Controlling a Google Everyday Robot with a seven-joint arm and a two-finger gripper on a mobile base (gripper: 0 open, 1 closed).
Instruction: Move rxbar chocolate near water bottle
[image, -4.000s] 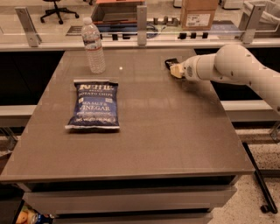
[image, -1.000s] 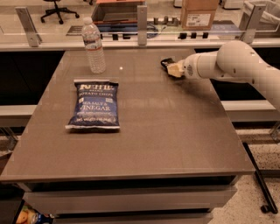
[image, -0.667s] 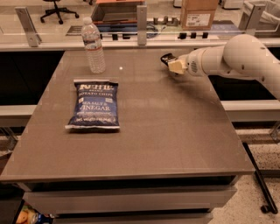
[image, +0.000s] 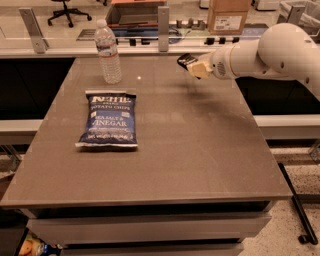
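My gripper needs to let go of the rxbar chocolate on the table (image: 126, 72), beside the water bottle and just past the blue chip bag.
The water bottle (image: 108, 52) stands upright at the table's far left, clear and ribbed with a white cap and a white-and-red label. My gripper (image: 195, 66) reaches in from the right over the far right part of the table. It is shut on the rxbar chocolate (image: 186, 61), a small flat black wrapper that sticks out to the left of the fingers, held clear above the tabletop. The bar is well to the right of the bottle.
A large blue chip bag (image: 110, 120) lies flat on the grey table (image: 200, 150), left of centre, in front of the bottle. A glass divider with metal posts (image: 163, 22) runs behind the table's far edge. A cardboard box (image: 227, 15) stands beyond it.
My gripper has lifted the rxbar chocolate off the table and moved it up and to the left, toward the bottle. The bottle and chip bag have not moved.
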